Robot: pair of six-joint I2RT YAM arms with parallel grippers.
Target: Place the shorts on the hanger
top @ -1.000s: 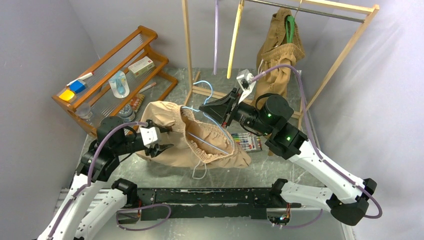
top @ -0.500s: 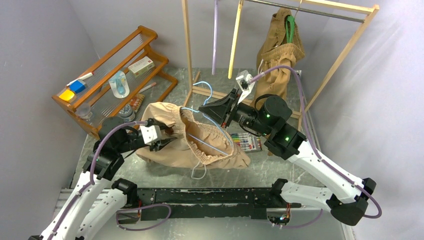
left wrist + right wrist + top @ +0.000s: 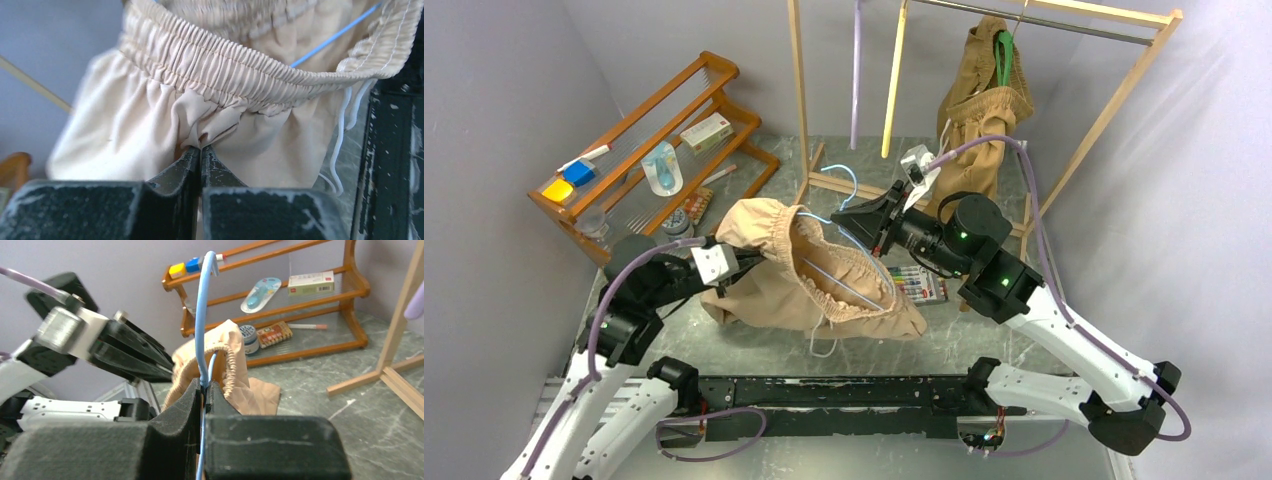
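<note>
The hanger is pinched at its neck under the hook by my right gripper, so my left gripper will hold the hanger while my right gripper takes the sloping arm (image 3: 864,249).
The light tan shorts (image 3: 774,290) lie bunched on the table with the gathered waistband (image 3: 225,65) gaping open and the white drawstring (image 3: 345,135) trailing. My left gripper (image 3: 746,262) is shut on a fold of fabric (image 3: 201,150) just below the waistband. The thin light-blue hanger (image 3: 849,180) is pinched near its neck by my right gripper (image 3: 205,385), which is shut. The hook (image 3: 206,285) stands up, and one arm (image 3: 849,285) reaches down inside the waistband opening. In the left wrist view the hanger (image 3: 340,35) shows as a blue line inside the shorts.
A wooden shelf rack (image 3: 654,150) with small items stands at the back left. The wooden clothes rack (image 3: 799,100) behind carries a lilac hanger (image 3: 856,80), a yellow hanger (image 3: 892,80) and brown shorts (image 3: 984,100). A marker box (image 3: 919,283) lies beside the tan shorts.
My left gripper, already at the shorts, closed on fabric below the waistband and moved up, lifting that side slightly. The right gripper with the hanger shifted a little right.
</note>
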